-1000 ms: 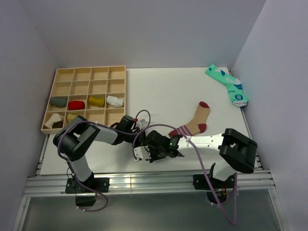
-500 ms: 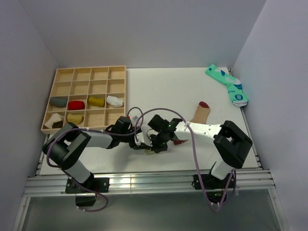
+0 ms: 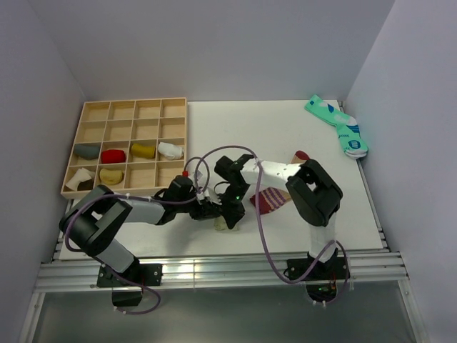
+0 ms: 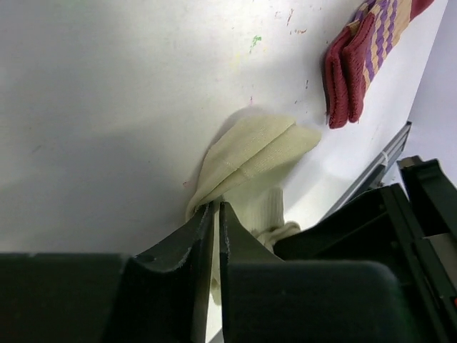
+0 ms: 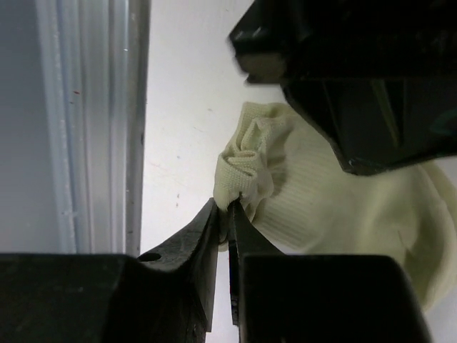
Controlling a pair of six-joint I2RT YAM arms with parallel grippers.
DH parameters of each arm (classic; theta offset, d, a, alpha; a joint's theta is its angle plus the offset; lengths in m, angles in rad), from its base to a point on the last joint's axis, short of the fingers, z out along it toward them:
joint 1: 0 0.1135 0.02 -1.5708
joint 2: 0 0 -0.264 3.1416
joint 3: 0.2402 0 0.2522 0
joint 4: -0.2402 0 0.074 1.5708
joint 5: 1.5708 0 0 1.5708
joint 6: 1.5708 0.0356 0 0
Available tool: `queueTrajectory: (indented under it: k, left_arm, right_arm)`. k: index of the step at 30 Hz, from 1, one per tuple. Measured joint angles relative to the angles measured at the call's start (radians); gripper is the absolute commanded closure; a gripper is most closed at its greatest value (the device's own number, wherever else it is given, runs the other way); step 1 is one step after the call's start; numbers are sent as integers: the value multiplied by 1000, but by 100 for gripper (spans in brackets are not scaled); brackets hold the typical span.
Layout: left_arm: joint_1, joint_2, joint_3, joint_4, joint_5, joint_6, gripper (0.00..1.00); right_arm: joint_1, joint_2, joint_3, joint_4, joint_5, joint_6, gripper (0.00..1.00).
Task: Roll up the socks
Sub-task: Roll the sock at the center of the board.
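Note:
The bunched sock's folded edge is held in my left gripper, which should let go of it and take the sock's crumpled cuff end (image 5: 244,171) from my right gripper before both stretch the sock.
The pale olive-green sock (image 3: 227,223) lies bunched near the table's front edge, between both grippers. My left gripper (image 4: 216,206) is shut on one folded edge of this sock (image 4: 250,153). My right gripper (image 5: 230,204) is shut on its crumpled cuff end (image 5: 251,163). In the top view the left gripper (image 3: 208,210) and the right gripper (image 3: 231,213) meet over the sock. The tan sock with maroon toe and striped cuff (image 3: 270,200) lies just right of them, partly hidden under the right arm; its cuff shows in the left wrist view (image 4: 360,57).
A wooden compartment tray (image 3: 128,145) at the back left holds several rolled socks. A teal patterned sock pair (image 3: 338,126) lies at the back right by the wall. The table's front rail (image 5: 93,121) runs close beside the right gripper.
The right arm has swung left and folded over the tan sock, covering its middle part. Both grippers have closed in together on the pale green sock near the front edge.

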Motion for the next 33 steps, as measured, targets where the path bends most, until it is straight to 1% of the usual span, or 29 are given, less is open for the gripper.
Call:
queueTrajectory:
  k: [5,8,9,10,16,18,21,27,30,33]
  left_arm:
    - [-27,0,-13,43,-41,31,90]
    - [-28,0,-49,110,-51,32,88]
    - [-28,-1,-67,145,-52,29,87]
    - [-28,-2,-81,167,-55,26,82]
    - [-38,-41,-173,296,-81,22,75]
    - [-46,-50,-189,315,-95,24,73]
    - [-64,-63,-196,326,-125,29,68]
    - [-106,-100,-214,335,-198,68,64]
    - [-122,-119,-224,334,-232,98,60]
    - [-135,-144,-245,341,-258,129,60]
  right_arm:
    - [-21,75,77,-90,-62,-24,87]
    - [-40,106,100,-121,-87,-23,87]
    - [-48,116,106,-127,-94,-20,87]
    - [-56,123,109,-129,-97,-13,86]
    - [-88,164,121,-132,-104,35,87]
    - [-87,182,134,-140,-105,42,87]
    - [-87,204,155,-156,-108,46,87]
    - [-87,211,164,-171,-107,48,86]
    - [-87,216,171,-184,-108,40,87]
    - [-85,221,183,-201,-117,30,86]
